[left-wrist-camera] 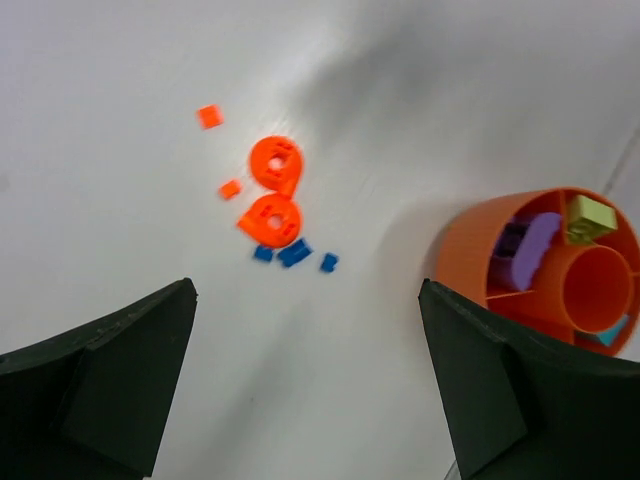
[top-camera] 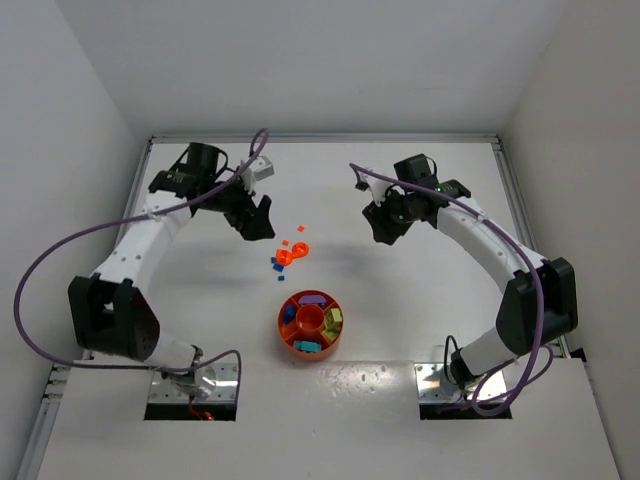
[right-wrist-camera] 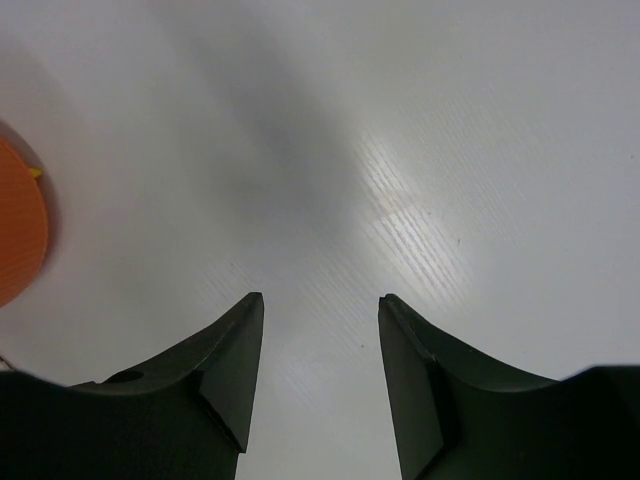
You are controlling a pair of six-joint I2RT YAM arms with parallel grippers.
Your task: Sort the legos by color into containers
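Next, I close my left gripper on the small blue lego (top-camera: 273, 260) (left-wrist-camera: 263, 253) farthest from the round orange-red divided tray, at the end of the blue group.
The round orange-red divided tray (top-camera: 310, 323) stands in the middle of the table, with purple (left-wrist-camera: 535, 245), yellow-green (left-wrist-camera: 590, 215) and teal (left-wrist-camera: 610, 335) legos in its compartments. Just beyond it on the table lie two round orange pieces (left-wrist-camera: 274, 190), two small orange legos (left-wrist-camera: 209, 116) and three blue legos (left-wrist-camera: 294, 252). My left gripper (top-camera: 256, 230) hovers to the left of this loose group, open wide and empty (left-wrist-camera: 307, 290). My right gripper (top-camera: 385, 235) hangs to the right over bare table, open with nothing between its fingers (right-wrist-camera: 318, 300).
A slice of the tray's outer wall (right-wrist-camera: 20, 235) shows at the left edge of the right wrist view. White walls close off the table at the back and on both sides. Purple cables loop along both arms.
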